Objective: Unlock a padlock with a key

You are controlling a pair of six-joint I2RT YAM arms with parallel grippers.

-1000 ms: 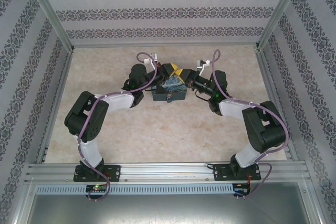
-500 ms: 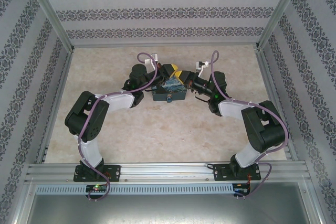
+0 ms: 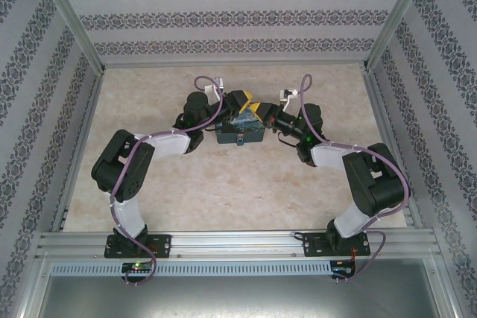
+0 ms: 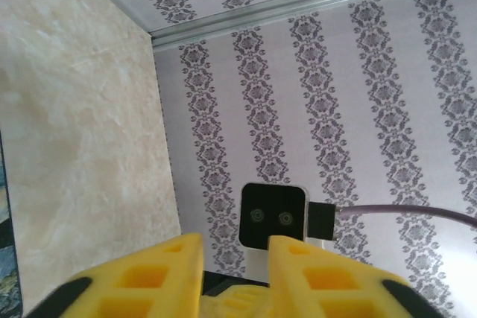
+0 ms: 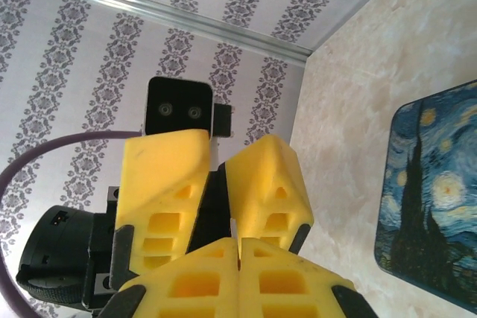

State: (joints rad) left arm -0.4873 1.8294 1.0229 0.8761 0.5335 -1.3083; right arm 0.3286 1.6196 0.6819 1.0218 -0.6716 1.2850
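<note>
The key shows only as a thin sliver outside my right gripper's fingers, so next my left gripper grips the key's end [image 5: 233, 221] before my right gripper moves away.
My two grippers meet tip to tip above the blue swirl-patterned tin [image 3: 244, 119] at the table's far middle. The left gripper [image 3: 241, 100] is open, and its yellow fingers [image 4: 168, 273] stand apart with nothing between them. The right gripper [image 5: 238, 242] is shut. A thin pale sliver, the key [image 5: 233, 225], sticks out from its tips toward the open left gripper [image 5: 223, 143]. The tin [image 5: 432, 214] lies below and to the right. A small fitting [image 3: 240, 141] on the tin's front may be the padlock, but it is too small to tell.
The tin is standing [image 3: 240, 136] on the marbled tabletop [image 3: 223, 184]. Patterned walls and aluminium posts [image 3: 71, 20] close in the back and both sides. Each wrist camera faces the other, the right one [image 4: 272, 216] and the left one [image 5: 177, 112].
The left gripper's jaws have parted. The right gripper's jaws have closed the last bit. Both arms stay nose to nose above the tin.
</note>
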